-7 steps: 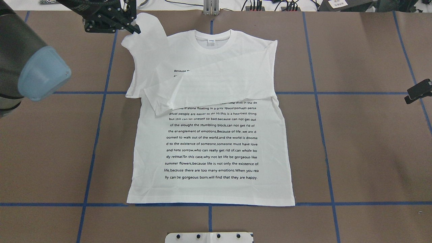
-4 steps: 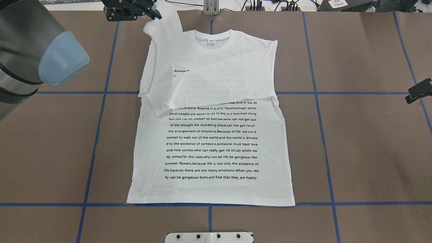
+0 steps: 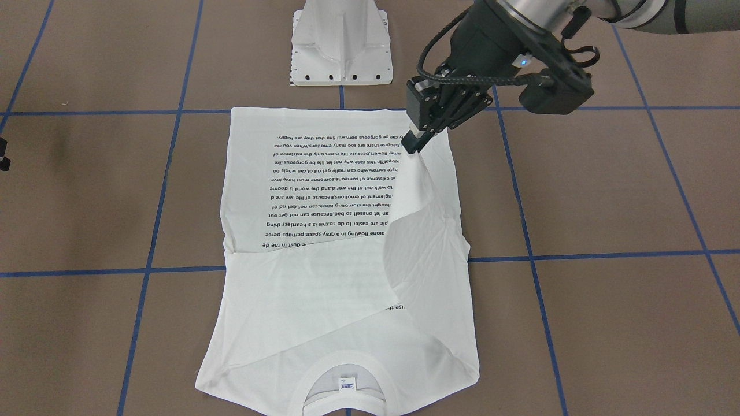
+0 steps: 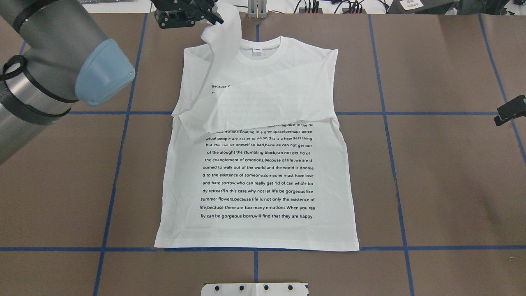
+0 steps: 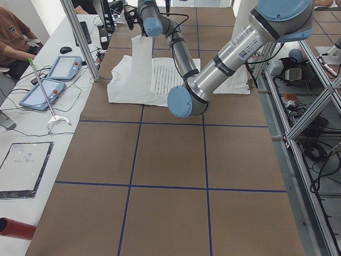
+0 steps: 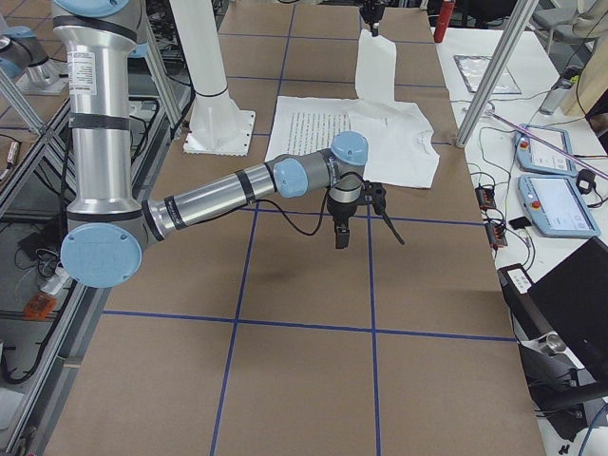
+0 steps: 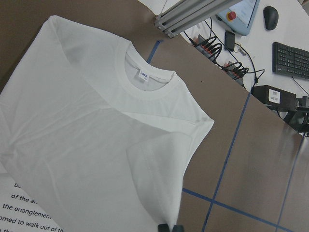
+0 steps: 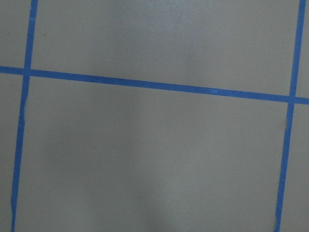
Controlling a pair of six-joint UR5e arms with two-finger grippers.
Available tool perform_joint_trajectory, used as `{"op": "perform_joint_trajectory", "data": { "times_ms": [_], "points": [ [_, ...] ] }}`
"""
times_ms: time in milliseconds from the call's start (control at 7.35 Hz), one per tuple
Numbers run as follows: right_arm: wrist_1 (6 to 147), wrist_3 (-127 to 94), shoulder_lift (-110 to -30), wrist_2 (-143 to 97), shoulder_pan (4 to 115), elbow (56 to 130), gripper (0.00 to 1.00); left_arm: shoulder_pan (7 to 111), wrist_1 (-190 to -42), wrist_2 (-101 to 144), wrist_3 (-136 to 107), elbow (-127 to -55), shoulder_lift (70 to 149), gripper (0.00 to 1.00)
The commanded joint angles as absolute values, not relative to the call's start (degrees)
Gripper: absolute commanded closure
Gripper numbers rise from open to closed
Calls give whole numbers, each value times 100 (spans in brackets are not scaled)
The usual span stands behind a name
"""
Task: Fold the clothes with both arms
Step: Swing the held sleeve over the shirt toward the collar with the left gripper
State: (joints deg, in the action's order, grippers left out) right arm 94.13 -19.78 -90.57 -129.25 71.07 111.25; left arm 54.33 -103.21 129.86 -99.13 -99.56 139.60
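Note:
My left gripper is going to release the lifted sleeve's cuff over the text block's edge [image 3: 263, 201] by the opposite side of the shirt.
The white long-sleeved T-shirt [image 4: 254, 230] lies flat on the brown table, its collar [image 4: 259, 61] at the far edge and its text block facing up. One sleeve lies folded across the chest [image 4: 263, 102]. The other sleeve [image 4: 226, 31] hangs lifted from my left gripper [image 4: 217, 19], which is shut on its cuff above the shirt's shoulder. The front view shows the same pinch [image 3: 412, 144], and the left wrist view shows the fingertips [image 7: 170, 227] closed on the cloth. My right gripper [image 4: 509, 110] hovers over bare table far to the right. It is open.
The white pedestal base [image 3: 341, 46] stands at the near table edge. Blue tape lines [image 4: 119, 164] grid the brown surface. An aluminium post [image 4: 257, 8] and cables sit at the far edge. Beyond it a side table holds tablets [image 5: 64, 66], with a person [image 5: 13, 37] seated there.
My left gripper has carried the lifted sleeve rightward along the far edge, from beyond the shirt's left side to over its shoulder beside the collar. The right arm has not moved.

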Motion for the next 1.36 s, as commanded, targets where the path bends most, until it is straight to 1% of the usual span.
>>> {"op": "perform_joint_trajectory", "data": {
  "times_ms": [0, 136, 272, 408, 680, 952, 1224],
  "points": [
    [9413, -1978, -9053, -12911, 7110, 11074, 0, 5335, -10809, 12973, -10037, -9450, 14071, 100],
    [9413, -1978, -9044, -12902, 7110, 11066, 0, 5222, -11063, 12920, -10028, -9205, 14080, 100],
    [9413, -1978, -9027, -12902, 7110, 11039, 0, 5142, -11605, 12911, -10020, -8541, 14272, 100],
    [9413, -1995, -8983, -12902, 7110, 11013, 0, 4968, -11819, 12868, -10028, -7934, 14613, 100],
    [9413, -2039, -8974, -12929, 7110, 11013, 0, 4537, -11830, 12700, -9976, -7787, 14722, 100],
    [9413, -2074, -8930, -13060, 7102, 10986, 0, 4308, -11926, 12290, -9835, -7587, 14722, 100],
    [9413, -2083, -8860, -13244, 7102, 11012, 0, 4062, -11944, 11981, -9835, -7541, 14722, 100]
  ]
}}
